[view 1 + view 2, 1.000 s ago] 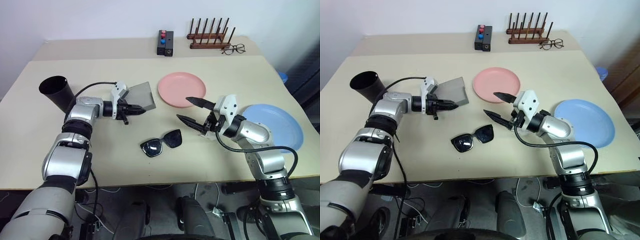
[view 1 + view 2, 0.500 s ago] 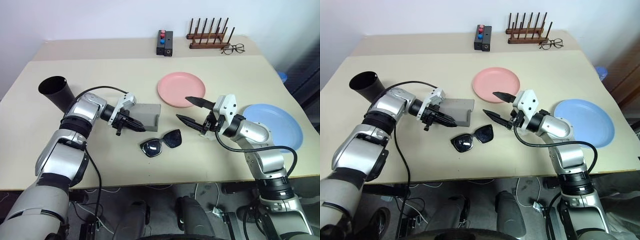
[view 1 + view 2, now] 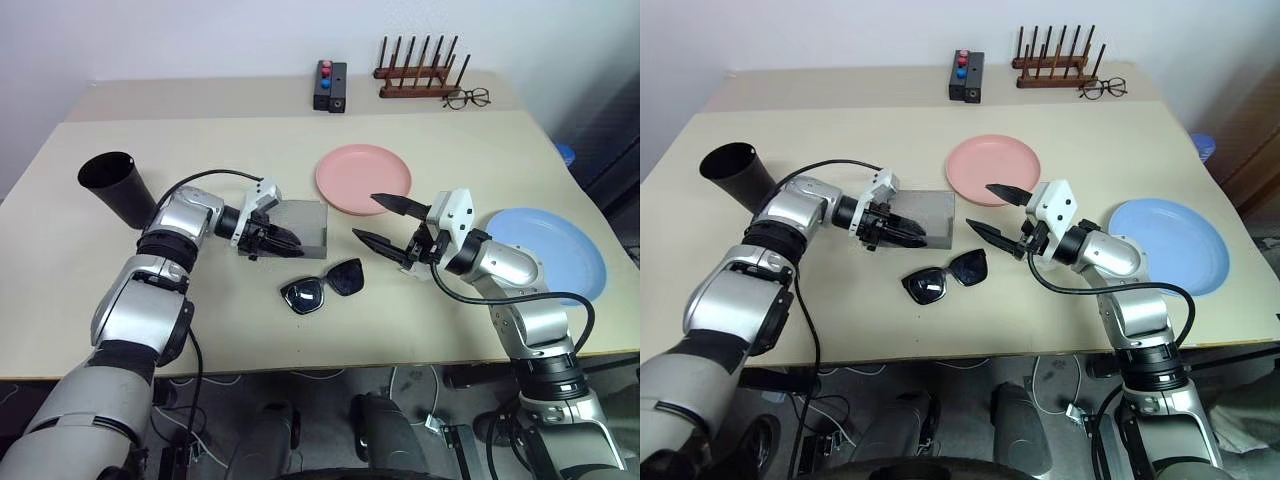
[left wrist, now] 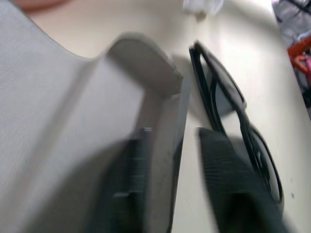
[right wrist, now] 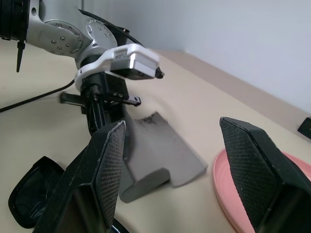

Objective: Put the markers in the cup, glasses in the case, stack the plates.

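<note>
The bridge (image 3: 325,281) between the lenses of the black sunglasses is the next place for my right gripper to go to and close on.
The grey case (image 3: 305,222) lies on the table, lid open. My left gripper (image 3: 283,240) is at its near edge, fingers (image 4: 228,179) parted astride the case's side wall, open. The black sunglasses (image 3: 322,285) lie just in front of the case, lenses up, untouched. My right gripper (image 3: 366,218) hovers open to the right of the case, between the sunglasses and the pink plate (image 3: 363,178), holding nothing. The blue plate (image 3: 555,250) lies apart at the right. The black cup (image 3: 115,185) stands at the far left. The markers are out of view.
At the back of the table sit a black box (image 3: 330,85) with red and blue knobs, a wooden peg rack (image 3: 415,72) and wire-rimmed spectacles (image 3: 467,97). The table's right edge runs just beyond the blue plate.
My left gripper brought the tilted case down and toward the sunglasses, laid it flat, and its fingers have parted. The right arm has stayed still.
</note>
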{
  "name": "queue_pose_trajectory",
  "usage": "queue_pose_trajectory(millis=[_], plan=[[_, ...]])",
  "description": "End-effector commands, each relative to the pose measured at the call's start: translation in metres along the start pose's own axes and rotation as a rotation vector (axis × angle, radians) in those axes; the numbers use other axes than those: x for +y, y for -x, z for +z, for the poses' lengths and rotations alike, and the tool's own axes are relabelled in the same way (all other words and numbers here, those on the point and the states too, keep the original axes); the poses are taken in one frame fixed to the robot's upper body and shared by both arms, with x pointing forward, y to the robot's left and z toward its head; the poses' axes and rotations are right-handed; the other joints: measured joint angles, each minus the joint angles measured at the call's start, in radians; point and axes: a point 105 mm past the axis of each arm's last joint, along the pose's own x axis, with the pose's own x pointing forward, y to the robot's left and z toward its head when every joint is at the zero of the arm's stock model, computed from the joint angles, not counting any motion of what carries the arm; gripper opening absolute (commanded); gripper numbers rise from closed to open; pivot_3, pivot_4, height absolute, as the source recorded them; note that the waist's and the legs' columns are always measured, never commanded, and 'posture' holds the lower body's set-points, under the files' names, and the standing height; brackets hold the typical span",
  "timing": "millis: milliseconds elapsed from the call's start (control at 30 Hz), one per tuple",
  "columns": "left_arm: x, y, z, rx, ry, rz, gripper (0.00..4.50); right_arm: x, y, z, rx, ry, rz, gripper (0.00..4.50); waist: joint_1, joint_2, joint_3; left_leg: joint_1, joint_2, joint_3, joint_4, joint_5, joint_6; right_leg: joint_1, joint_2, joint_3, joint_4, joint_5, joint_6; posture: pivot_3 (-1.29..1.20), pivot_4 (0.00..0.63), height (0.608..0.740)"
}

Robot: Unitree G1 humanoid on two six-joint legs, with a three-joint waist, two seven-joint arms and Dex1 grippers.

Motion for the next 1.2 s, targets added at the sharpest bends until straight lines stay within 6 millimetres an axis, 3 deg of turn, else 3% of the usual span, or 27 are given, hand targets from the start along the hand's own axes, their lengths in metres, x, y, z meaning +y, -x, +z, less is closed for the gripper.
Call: queue_pose_trajectory(millis=[33, 67, 200, 333, 433, 567, 733, 833, 1100, 1200], plan=[[0.002, 0.004, 0.015, -0.019, -0.087, 0.021, 3.56, -0.004, 0.0, 0.014, -0.04, 0.047, -0.007, 3.17, -0.001, 0.0, 0.0, 0.0, 0.0, 0.0, 0.0, 0.0, 0.0, 0.0, 0.0, 0.0, 0.0, 0.0, 0.0, 0.0, 0.15, 0.74], [0.002, 0.006, 0.021, -0.045, -0.097, 0.021, 4.05, -0.004, 0.0, 0.014, -0.039, 0.048, -0.005, 3.17, -0.001, 0.0, 0.0, 0.0, 0.0, 0.0, 0.0, 0.0, 0.0, 0.0, 0.0, 0.0, 0.0, 0.0, 0.0, 0.0, 0.15, 0.74], [-0.001, 0.019, 0.039, -0.125, -0.109, 0.007, 4.05, -0.004, 0.001, 0.017, -0.028, 0.077, 0.009, 3.17, -0.001, 0.0, 0.0, 0.0, 0.0, 0.0, 0.0, 0.0, 0.0, 0.0, 0.0, 0.0, 0.0, 0.0, 0.0, 0.0, 0.15, 0.74], [-0.003, 0.05, 0.059, -0.246, -0.166, 0.065, 4.05, 0.015, 0.001, 0.019, 0.12, 0.28, 0.199, 3.17, -0.004, 0.0, 0.0, -0.001, 0.0, 0.0, 0.0, 0.0, 0.0, -0.001, 0.0, 0.0, 0.0, 0.0, 0.0, 0.0, 0.15, 0.74], [-0.012, 0.074, 0.064, -0.325, -0.186, 0.08, 4.05, 0.018, -0.002, 0.022, 0.166, 0.359, 0.259, 3.17, -0.01, 0.0, 0.0, -0.002, 0.001, 0.001, 0.0, 0.0, -0.001, -0.003, 0.0, 0.0, 0.001, 0.0, 0.0, 0.0, 0.15, 0.74], [-0.026, 0.097, 0.049, -0.341, -0.298, 0.17, 4.05, 0.019, -0.007, 0.011, 0.24, 0.482, 0.317, 3.17, -0.021, 0.001, 0.0, -0.001, 0.001, 0.001, -0.001, 0.002, -0.004, -0.002, 0.0, 0.002, 0.001, 0.0, 0.0, 0.0, 0.15, 0.74], [-0.055, 0.115, 0.023, -0.343, -0.262, 0.186, 4.05, 0.036, -0.032, 0.009, 0.21, 0.489, 0.374, 3.17, -0.028, 0.0, 0.0, -0.002, 0.001, 0.001, -0.001, 0.002, -0.005, -0.004, 0.0, 0.002, 0.001, 0.0, 0.0, 0.0, 0.15, 0.74], [-0.068, 0.123, 0.009, -0.336, -0.273, 0.246, 4.05, 0.037, -0.041, -0.006, 0.306, 0.566, 0.44, 3.17, -0.027, 0.001, 0.0, -0.002, 0.001, 0.001, -0.001, 0.003, -0.005, -0.004, 0.0, 0.003, 0.001, 0.0, 0.0, 0.0, 0.15, 0.74], [-0.08, 0.124, -0.006, -0.368, -0.23, 0.338, 4.05, 0.04, -0.056, -0.017, 0.43, 0.636, 0.553, 3.17, -0.003, 0.001, 0.0, -0.002, 0.001, 0.002, -0.001, 0.002, -0.004, -0.004, -0.001, 0.003, 0.001, 0.0, 0.0, 0.0, 0.15, 0.74], [-0.083, 0.119, -0.009, -0.371, -0.226, 0.346, 4.05, 0.051, -0.059, -0.019, 0.456, 0.605, 0.583, 3.17, 0.0, 0.001, 0.0, -0.002, 0.001, 0.002, -0.001, 0.002, -0.004, -0.004, -0.001, 0.003, 0.0, 0.0, 0.0, 0.0, 0.15, 0.74]])
